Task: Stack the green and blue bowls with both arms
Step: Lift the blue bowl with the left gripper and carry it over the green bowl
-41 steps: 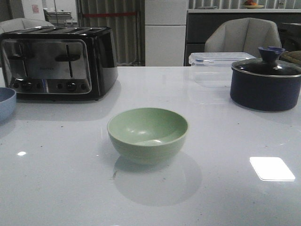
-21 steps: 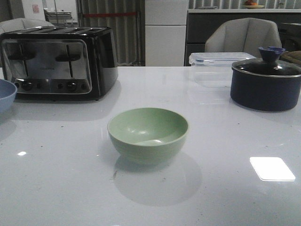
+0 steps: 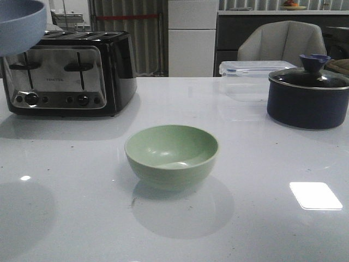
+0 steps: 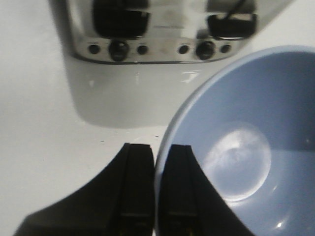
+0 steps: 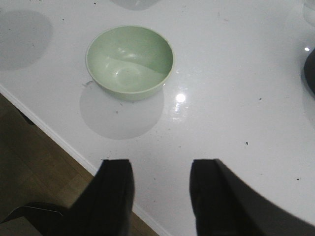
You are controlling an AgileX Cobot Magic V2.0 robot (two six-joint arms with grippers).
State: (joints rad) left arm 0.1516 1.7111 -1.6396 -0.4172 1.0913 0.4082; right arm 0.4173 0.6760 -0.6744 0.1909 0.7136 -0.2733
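The left gripper needs to release the blue bowl, hanging in front of the toaster, inside the pale green bowl (image 3: 178,143) near the white table's middle.
The pale green bowl (image 3: 171,155) stands upright on the white table, near the middle; it also shows in the right wrist view (image 5: 130,61). The blue bowl (image 3: 19,24) hangs in the air at the top left, in front of the toaster. In the left wrist view my left gripper (image 4: 156,162) is shut on the blue bowl's (image 4: 246,147) rim, one finger inside and one outside. My right gripper (image 5: 161,172) is open and empty above the table's near edge, short of the green bowl. Neither arm shows in the front view.
A black and chrome toaster (image 3: 65,73) stands at the back left. A dark navy pot with a glass lid (image 3: 308,95) stands at the back right, a clear plastic box (image 3: 248,76) beside it. The table's near edge (image 5: 59,142) drops to a wooden floor.
The blue bowl has risen from the table at the far left to high in the air in front of the toaster. The green bowl has not moved.
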